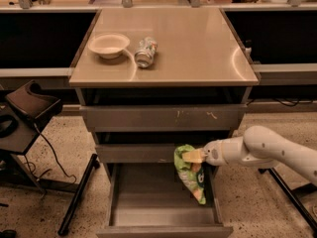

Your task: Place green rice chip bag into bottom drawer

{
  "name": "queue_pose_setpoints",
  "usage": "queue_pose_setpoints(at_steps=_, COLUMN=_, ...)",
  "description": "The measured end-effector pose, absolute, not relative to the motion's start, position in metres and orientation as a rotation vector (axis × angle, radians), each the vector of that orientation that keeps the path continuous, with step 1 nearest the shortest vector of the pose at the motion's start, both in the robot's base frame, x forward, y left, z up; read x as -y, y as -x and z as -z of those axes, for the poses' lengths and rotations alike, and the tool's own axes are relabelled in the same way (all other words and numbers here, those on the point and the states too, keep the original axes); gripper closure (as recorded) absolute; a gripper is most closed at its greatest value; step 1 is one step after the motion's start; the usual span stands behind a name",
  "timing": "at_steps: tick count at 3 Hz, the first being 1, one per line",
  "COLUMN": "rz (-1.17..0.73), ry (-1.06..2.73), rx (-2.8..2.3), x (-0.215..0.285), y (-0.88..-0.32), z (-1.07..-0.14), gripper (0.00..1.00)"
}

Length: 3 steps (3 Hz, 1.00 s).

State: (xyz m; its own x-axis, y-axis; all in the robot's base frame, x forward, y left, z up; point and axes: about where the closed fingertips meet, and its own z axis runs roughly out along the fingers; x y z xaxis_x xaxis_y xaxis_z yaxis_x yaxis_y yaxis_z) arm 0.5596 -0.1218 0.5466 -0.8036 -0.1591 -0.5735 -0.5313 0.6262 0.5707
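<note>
Next, my gripper lets go of the green rice chip bag on the bottom drawer's inside [185, 197], near the drawer's side by my arm.
The green rice chip bag [189, 174] hangs crinkled from my gripper [194, 156], which is shut on its top edge. My white arm reaches in from the right. The bag dangles over the right half of the bottom drawer [163, 209], which is pulled open and shows a flat grey interior. The bag's lower tip is just above the drawer's right inner side. The two shallower drawers above are pushed in.
A white bowl [108, 45] and a silver-green can [146, 51] lying on its side rest on the cabinet top [198, 48]. A dark chair [27, 113] with cables stands at the left. A black stand leg [287, 195] runs under my arm at the right.
</note>
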Motion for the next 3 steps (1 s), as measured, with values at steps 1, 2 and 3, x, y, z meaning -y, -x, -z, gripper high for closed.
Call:
queue_pose_setpoints(at_steps=1, rz=-1.061, ry=0.461, rx=-2.335, x=0.116, y=-0.579, z=-0.493, gripper=1.00)
queue_pose_setpoints(at_steps=2, rz=-0.983, ry=0.318, rx=-2.357, x=0.126, y=-0.596, z=-0.436, gripper=1.00)
queue_pose_setpoints(at_steps=3, rz=-0.984, ry=0.320, rx=-2.357, x=0.125, y=-0.596, z=-0.435, gripper=1.00)
